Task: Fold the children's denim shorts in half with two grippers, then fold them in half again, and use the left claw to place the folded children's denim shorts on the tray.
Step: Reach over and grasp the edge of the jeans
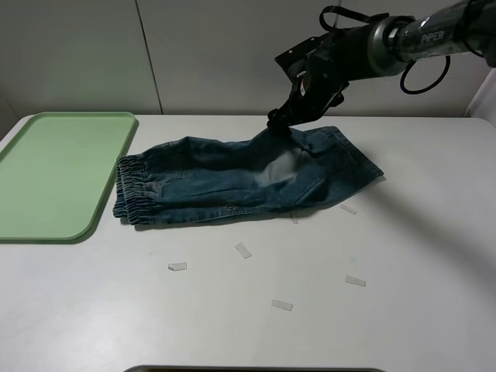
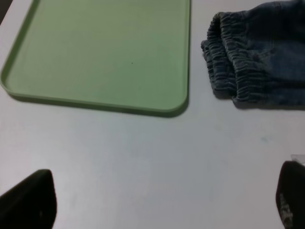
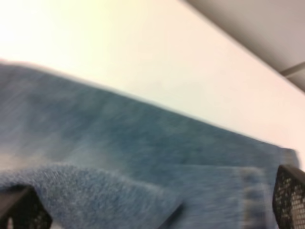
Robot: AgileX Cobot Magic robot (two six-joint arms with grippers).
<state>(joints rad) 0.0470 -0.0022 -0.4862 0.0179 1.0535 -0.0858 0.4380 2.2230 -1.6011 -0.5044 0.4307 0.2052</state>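
Note:
Denim bunches mid-shorts under my right gripper, so it should lift clear and pull the shorts by the leg hem [image 1: 358,152].
The children's denim shorts [image 1: 232,178] lie folded on the white table, with the gathered waistband [image 2: 238,62] toward the tray [image 1: 54,174]. The pale green tray lies flat at the left and holds nothing. My right gripper [image 1: 281,120] reaches down to the far edge of the shorts near the middle. In the right wrist view it [image 3: 155,202] stands open, with blue denim [image 3: 143,143] bunched between its spread fingers. My left gripper [image 2: 159,198] is open above bare table, short of the tray [image 2: 95,47] and the waistband. It does not show in the high view.
Several small clear tape scraps [image 1: 243,249] lie on the table in front of the shorts. A grey wall stands right behind the table. A dark rim [image 1: 256,369] shows at the table's near edge.

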